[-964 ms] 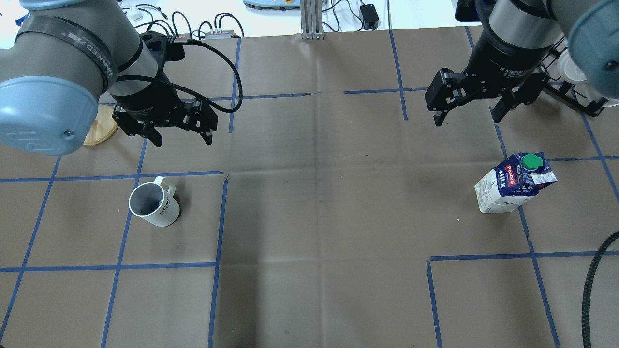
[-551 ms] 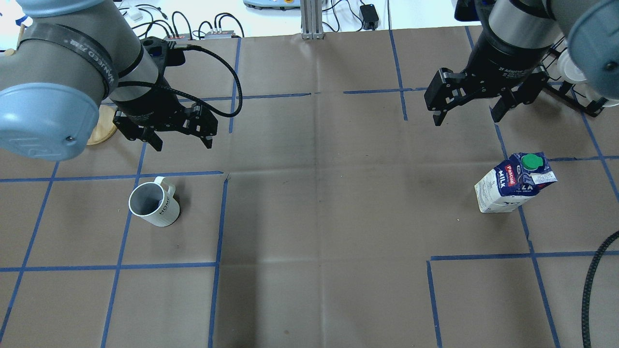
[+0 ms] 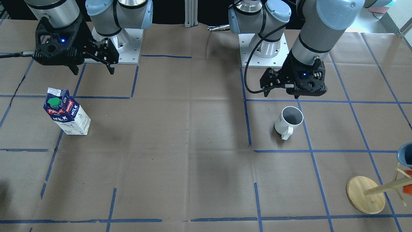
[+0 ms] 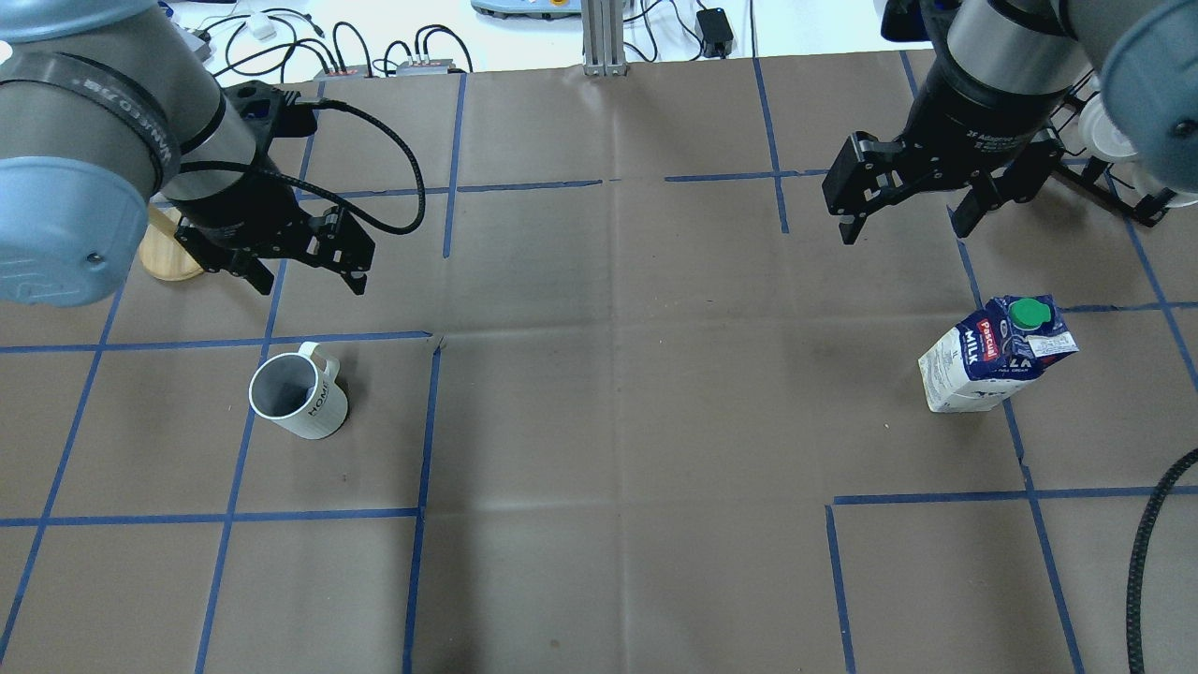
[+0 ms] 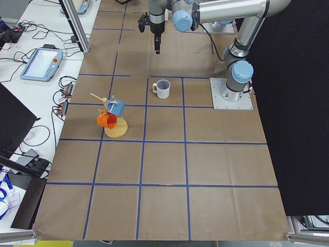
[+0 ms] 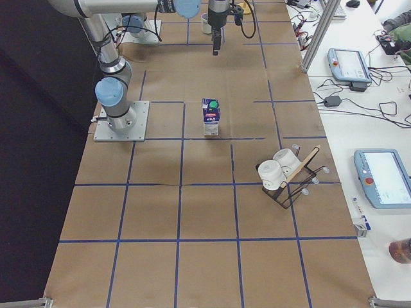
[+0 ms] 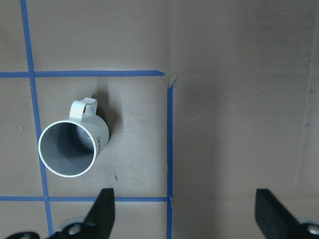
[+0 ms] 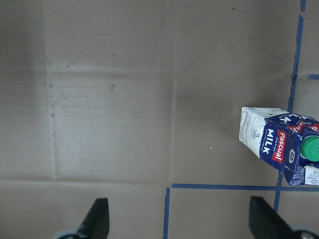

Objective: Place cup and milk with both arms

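Note:
Next, I close my left gripper on the rim of the white cup (image 3: 302, 118) (image 7: 39, 148), on the side that is toward the wooden mug tree.
The white cup (image 4: 298, 398) stands upright on the brown paper, handle toward the far side; it also shows in the front view (image 3: 288, 120) and the left wrist view (image 7: 70, 152). My left gripper (image 4: 309, 281) is open and empty, above the table just beyond the cup. The milk (image 4: 997, 354) stands upright on the right, green cap on top, and shows in the front view (image 3: 66, 114) and the right wrist view (image 8: 279, 144). My right gripper (image 4: 903, 229) is open and empty, beyond and left of the milk.
A wooden mug tree (image 3: 365, 195) with a blue and an orange mug stands left of the cup's area. A black wire rack (image 6: 286, 173) with white cups stands at the far right. Blue tape lines grid the paper. Cables (image 4: 374, 47) lie along the far edge.
My left gripper has moved to the left in the overhead view, still open, and is now more nearly in line with the cup. The right gripper, cup and milk have hardly moved.

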`<state>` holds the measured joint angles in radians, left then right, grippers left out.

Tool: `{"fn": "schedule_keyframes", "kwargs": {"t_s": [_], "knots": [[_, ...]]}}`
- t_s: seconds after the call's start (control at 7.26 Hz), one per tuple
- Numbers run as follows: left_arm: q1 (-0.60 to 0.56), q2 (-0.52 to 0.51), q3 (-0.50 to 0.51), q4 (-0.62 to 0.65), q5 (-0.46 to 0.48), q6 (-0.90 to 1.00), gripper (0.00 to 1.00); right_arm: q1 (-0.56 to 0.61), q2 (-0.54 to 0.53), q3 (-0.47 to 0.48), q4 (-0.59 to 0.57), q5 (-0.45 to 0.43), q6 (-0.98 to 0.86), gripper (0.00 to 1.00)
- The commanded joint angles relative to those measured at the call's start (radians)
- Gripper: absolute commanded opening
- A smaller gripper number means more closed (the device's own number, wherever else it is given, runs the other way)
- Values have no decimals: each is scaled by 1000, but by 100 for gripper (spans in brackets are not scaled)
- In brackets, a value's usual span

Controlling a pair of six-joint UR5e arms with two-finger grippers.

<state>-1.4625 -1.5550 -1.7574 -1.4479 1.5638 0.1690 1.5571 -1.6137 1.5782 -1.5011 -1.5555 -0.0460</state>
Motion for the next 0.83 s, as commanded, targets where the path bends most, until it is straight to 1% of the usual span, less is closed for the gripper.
{"fn": "schedule_keyframes", "kwargs": {"t_s": [0.0, 0.14, 0.28, 0.41, 0.69], "knots": [[112, -5, -62, 36, 4, 114, 99, 0, 0, 0, -1, 2, 0, 100], [158, -11, -109, 128, 9, 171, 99, -2, 0, 0, 1, 2, 0, 100], [204, -11, -170, 171, 9, 226, 99, 0, -2, 0, -1, 2, 0, 100], [265, -13, -207, 202, 9, 283, 99, -2, 0, 0, -1, 2, 0, 100], [300, -20, -258, 201, 16, 328, 99, -2, 0, 0, 1, 2, 0, 100]]}}
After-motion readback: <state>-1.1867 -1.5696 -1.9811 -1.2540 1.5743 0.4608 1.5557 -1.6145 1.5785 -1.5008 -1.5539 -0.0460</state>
